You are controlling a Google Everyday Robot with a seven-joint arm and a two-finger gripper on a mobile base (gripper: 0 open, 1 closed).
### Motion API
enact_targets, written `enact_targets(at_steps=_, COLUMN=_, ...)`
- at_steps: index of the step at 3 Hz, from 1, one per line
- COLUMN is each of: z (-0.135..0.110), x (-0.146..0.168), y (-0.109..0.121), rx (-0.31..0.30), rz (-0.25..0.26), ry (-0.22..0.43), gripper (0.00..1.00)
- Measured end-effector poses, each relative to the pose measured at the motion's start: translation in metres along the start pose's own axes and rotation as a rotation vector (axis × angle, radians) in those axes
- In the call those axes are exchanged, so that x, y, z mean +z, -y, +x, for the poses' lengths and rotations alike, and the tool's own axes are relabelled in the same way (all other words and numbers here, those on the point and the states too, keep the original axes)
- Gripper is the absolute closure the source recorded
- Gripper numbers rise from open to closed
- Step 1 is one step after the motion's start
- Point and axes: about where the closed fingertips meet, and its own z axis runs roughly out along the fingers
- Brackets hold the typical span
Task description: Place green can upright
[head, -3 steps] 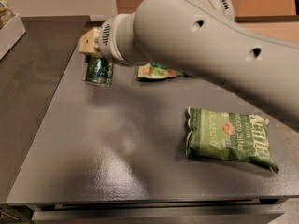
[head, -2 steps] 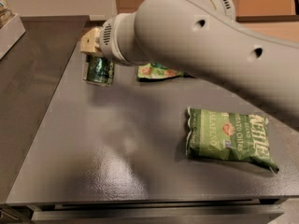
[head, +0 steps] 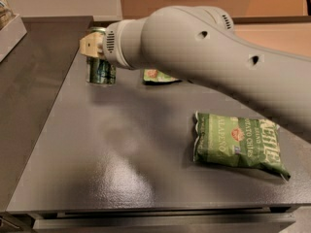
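Note:
I need to release the green can upright on the grey table [head: 109, 106] between the dark counter and the smaller green bag. The can is still held in my gripper above the table's far end, so I should lower it first.
The green can [head: 100, 72] is held upright above the far left of the dark grey table [head: 121, 149]; its silver top shows just above the gripper. My gripper [head: 93, 43] is at the can's upper part, its tan end against the can's left side, with the big grey arm [head: 204, 47] reaching in from the right. The wrist hides most of the gripper and the can's upper right side.
A green jalapeño chip bag [head: 238, 144] lies flat at the right of the table. A smaller green bag [head: 158, 76] lies partly under the arm to the right of the can. A pale tray edge [head: 9, 30] sits at the far left on a neighbouring counter.

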Motion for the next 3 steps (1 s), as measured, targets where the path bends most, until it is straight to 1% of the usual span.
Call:
enact_targets(at_steps=1, z=0.004, x=0.011, y=0.004, rx=-0.087, rz=0.054, ry=-0.048, gripper=1.00)
enact_targets(at_steps=2, z=0.001, x=0.019, y=0.005, rx=-0.168, rz=0.096, ry=-0.095, gripper=1.00)
enact_targets(at_steps=3, z=-0.006, x=0.023, y=0.001, rx=-0.268, rz=0.107, ry=-0.143, gripper=1.00)
